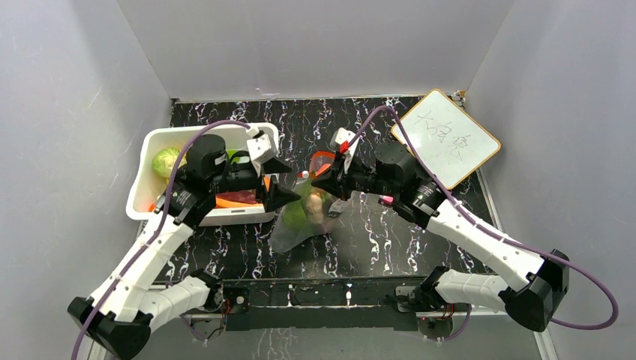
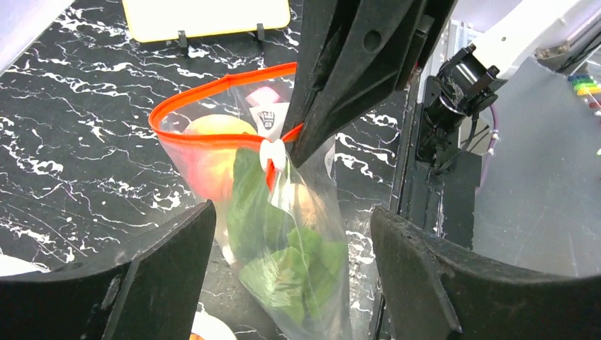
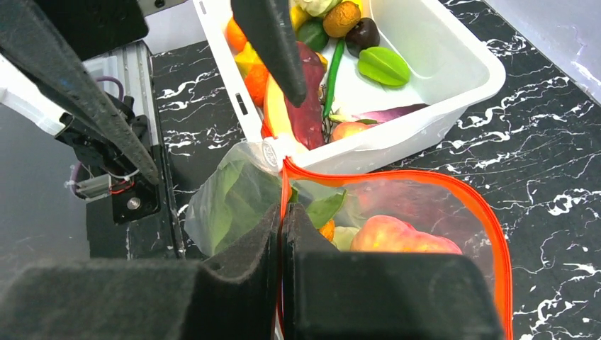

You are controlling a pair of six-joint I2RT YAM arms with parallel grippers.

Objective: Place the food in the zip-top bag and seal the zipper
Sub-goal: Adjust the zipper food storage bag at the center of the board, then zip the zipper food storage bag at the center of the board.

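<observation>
With the robot's right gripper on the red-orange zipper beside the white slider, the left gripper should pinch the zipper's end before the right gripper takes the slider (image 2: 273,151).
The clear zip-top bag (image 1: 300,221) hangs between the two grippers over the black table. It holds an orange peach (image 3: 397,236) and green leafy food (image 2: 298,276). Its red-orange zipper (image 3: 453,188) gapes in a loop, with a white slider (image 2: 271,154) at the near end. My right gripper (image 3: 282,212) is shut on the zipper just beside the slider and holds the bag up; it also shows in the top view (image 1: 319,178). My left gripper (image 2: 292,212) is open, its jaws spread either side of the bag's body without touching it.
A white bin (image 1: 142,180) stands at the left with more food: a cabbage (image 1: 166,161), a dark eggplant (image 3: 365,32), a green star fruit (image 3: 383,65) and orange pieces. A whiteboard (image 1: 446,139) stands at the back right.
</observation>
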